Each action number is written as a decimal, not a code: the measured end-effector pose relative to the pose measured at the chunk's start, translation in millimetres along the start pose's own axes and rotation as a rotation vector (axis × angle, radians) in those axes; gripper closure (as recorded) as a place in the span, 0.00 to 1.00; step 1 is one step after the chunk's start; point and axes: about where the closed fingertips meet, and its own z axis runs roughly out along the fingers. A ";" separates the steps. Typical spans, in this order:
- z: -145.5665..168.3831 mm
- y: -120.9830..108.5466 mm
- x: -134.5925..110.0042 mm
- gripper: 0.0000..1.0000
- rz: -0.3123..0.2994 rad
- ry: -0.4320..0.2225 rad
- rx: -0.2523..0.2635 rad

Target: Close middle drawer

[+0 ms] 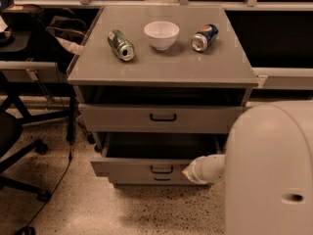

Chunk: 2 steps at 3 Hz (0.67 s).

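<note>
Next, the gripper will release the middle drawer, now pulled partly out, once its front is pushed shut between the top drawer and the lowest drawer (160, 154).
The grey cabinet (161, 70) has three drawers. The middle drawer (127, 168) is pulled partly out, and its dark inside (161, 146) shows above its flat front with a small black handle (162, 169). My gripper (192, 172) is at the end of the white arm (212, 168). It is at the right part of the middle drawer's front, to the right of the handle. The top drawer (122, 117) sits above, and only a strip of the lowest drawer (161, 179) shows below.
On the cabinet top lie a green can (121, 45), a white bowl (161, 34) and a blue can (204, 37). An office chair (19, 146) and a desk (29, 67) stand to the left. My white body (274, 170) fills the lower right.
</note>
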 end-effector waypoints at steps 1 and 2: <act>12.0 -13.8 -2.7 1.00 0.021 0.003 0.027; 28.2 -35.6 -11.1 1.00 0.048 0.002 0.062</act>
